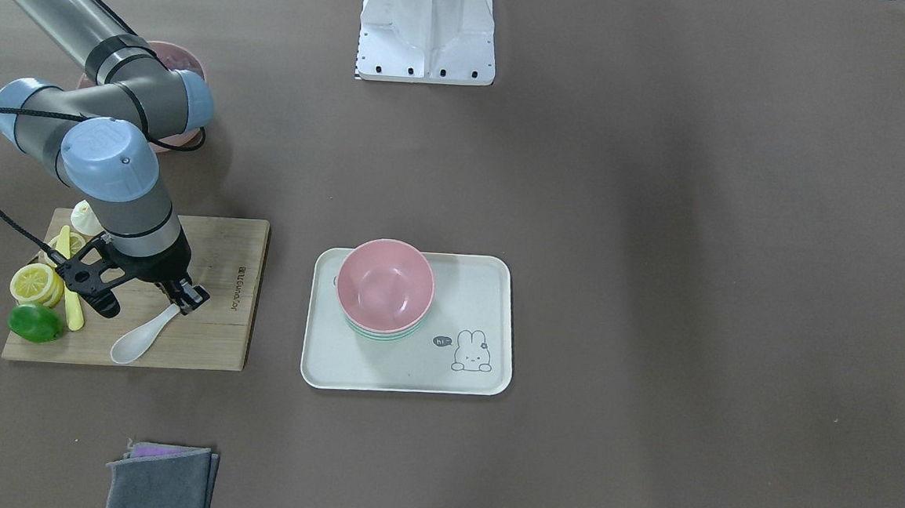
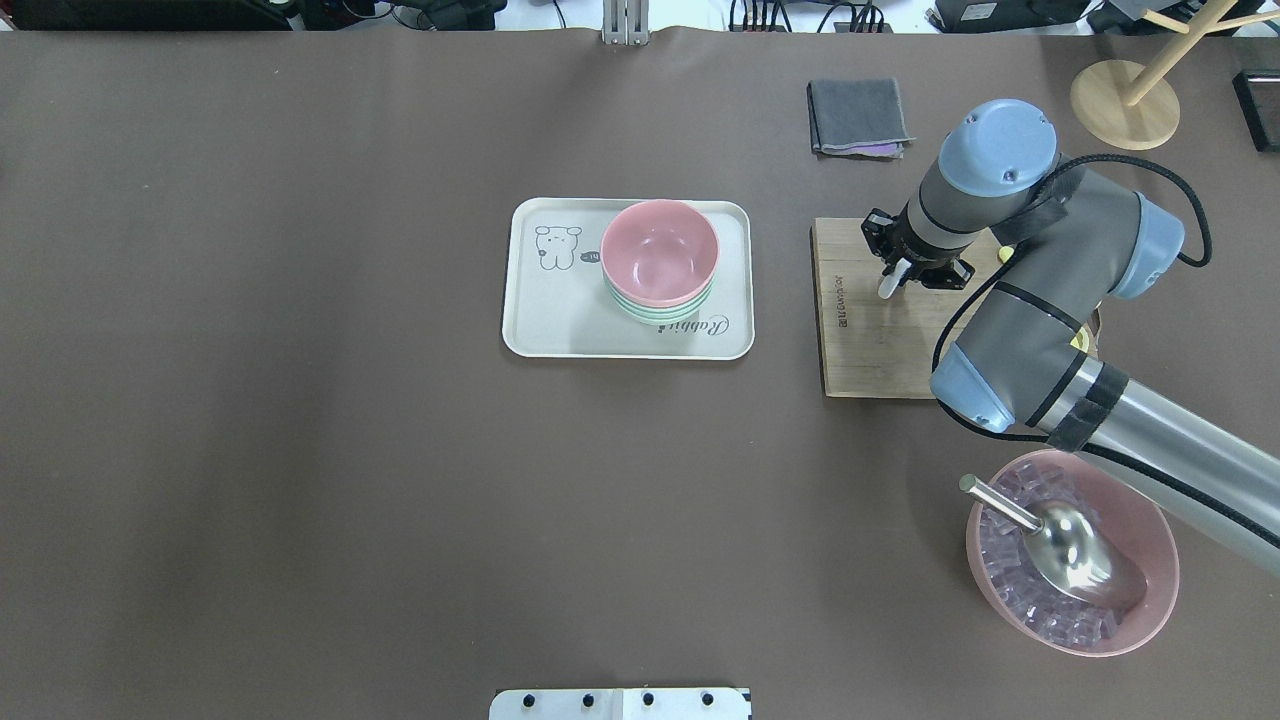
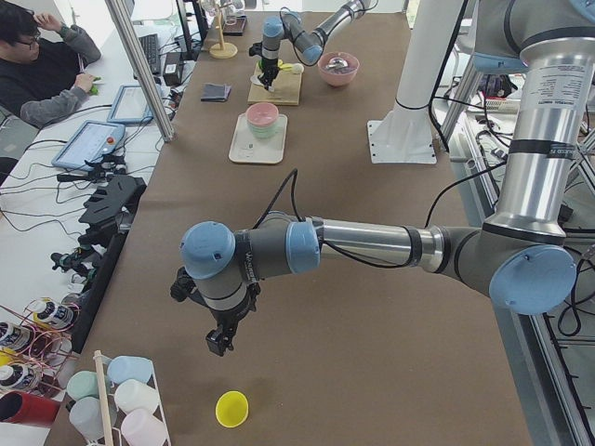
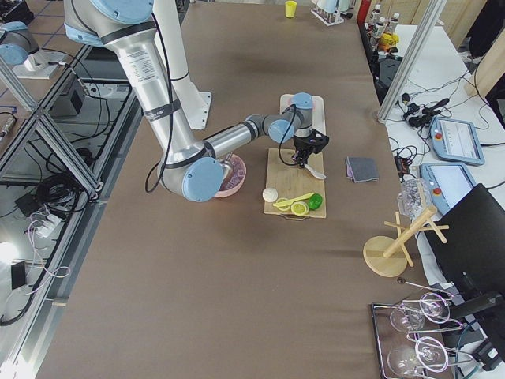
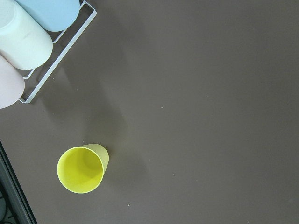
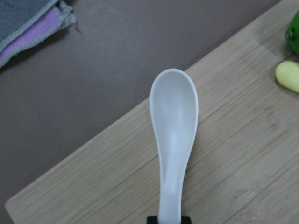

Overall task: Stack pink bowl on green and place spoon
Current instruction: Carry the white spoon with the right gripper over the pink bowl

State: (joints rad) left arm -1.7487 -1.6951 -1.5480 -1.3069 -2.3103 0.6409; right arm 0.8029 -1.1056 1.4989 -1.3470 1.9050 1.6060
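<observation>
The robot's right gripper will set the white spoon down inside the small pink bowl (image 1: pixel 384 280) on the cream tray.
The small pink bowl (image 1: pixel 385 284) sits nested on the mint-green bowls (image 1: pixel 385 335) on a cream tray (image 1: pixel 482 287); the stack also shows in the overhead view (image 2: pixel 660 250). The white spoon (image 1: pixel 141 337) lies on a wooden cutting board (image 1: pixel 216 334), scoop up. My right gripper (image 1: pixel 183 298) is shut on the end of its handle; the right wrist view shows the spoon (image 6: pixel 174 121) running straight out from the fingers. My left gripper (image 3: pixel 220 344) hangs far away over bare table near a yellow cup (image 5: pixel 83 168); I cannot tell whether it is open or shut.
Lemon slices (image 1: pixel 33 283), a lime (image 1: pixel 36 323) and a yellow knife (image 1: pixel 72 305) lie on the board beside the gripper. A larger pink bowl with clear cubes and a metal scoop (image 2: pixel 1070 550) stands under the right arm. A folded grey cloth (image 1: pixel 160 481) lies beyond the board.
</observation>
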